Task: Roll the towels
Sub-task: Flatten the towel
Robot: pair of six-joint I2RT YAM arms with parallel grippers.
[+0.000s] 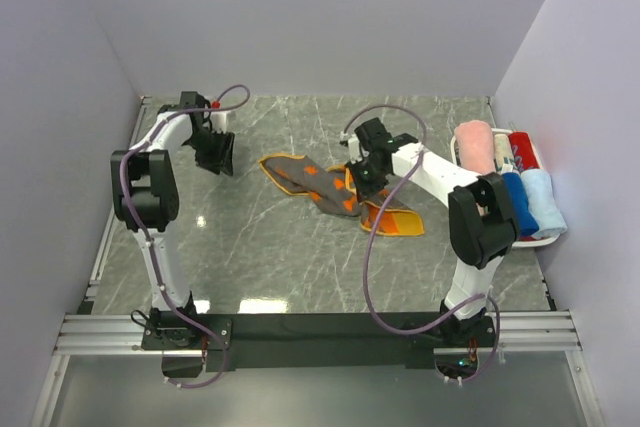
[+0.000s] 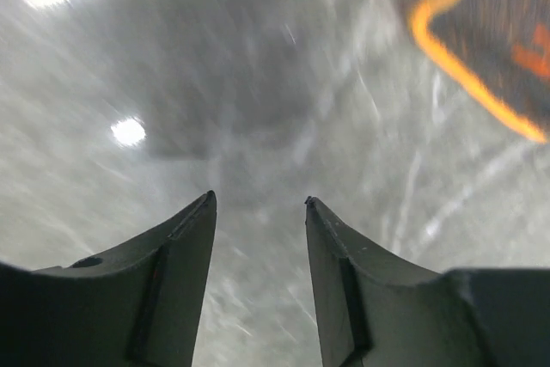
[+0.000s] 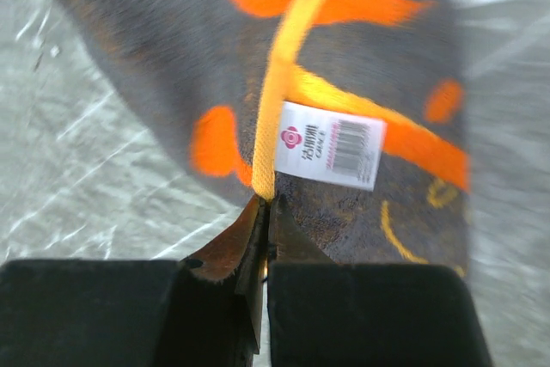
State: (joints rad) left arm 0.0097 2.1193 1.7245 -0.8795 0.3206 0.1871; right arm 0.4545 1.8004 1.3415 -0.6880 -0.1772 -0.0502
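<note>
My left gripper should close on the loose corner (image 1: 263,160) (image 2: 419,18) of the grey-and-orange towel, at the end farthest from my right gripper.
A grey-and-orange towel (image 1: 305,179) lies crumpled and partly folded across the middle of the table. My right gripper (image 1: 362,183) is at its right part, shut on the towel's orange hem (image 3: 279,83) beside a white barcode label (image 3: 332,144). In the right wrist view the gripper (image 3: 265,204) has its jaws pressed together on that hem, and the grey cloth (image 3: 155,58) hangs beyond them. My left gripper (image 1: 222,157) is left of the towel, over bare table. In the left wrist view the gripper (image 2: 259,201) is open and empty, and a towel corner (image 2: 503,49) shows at the upper right.
A white basket (image 1: 541,240) at the right wall holds rolled towels: pink (image 1: 474,145), red (image 1: 520,145), blue (image 1: 518,203) and pale blue (image 1: 543,201). Grey walls enclose the marbled tabletop (image 1: 260,247) at the back and on both sides.
</note>
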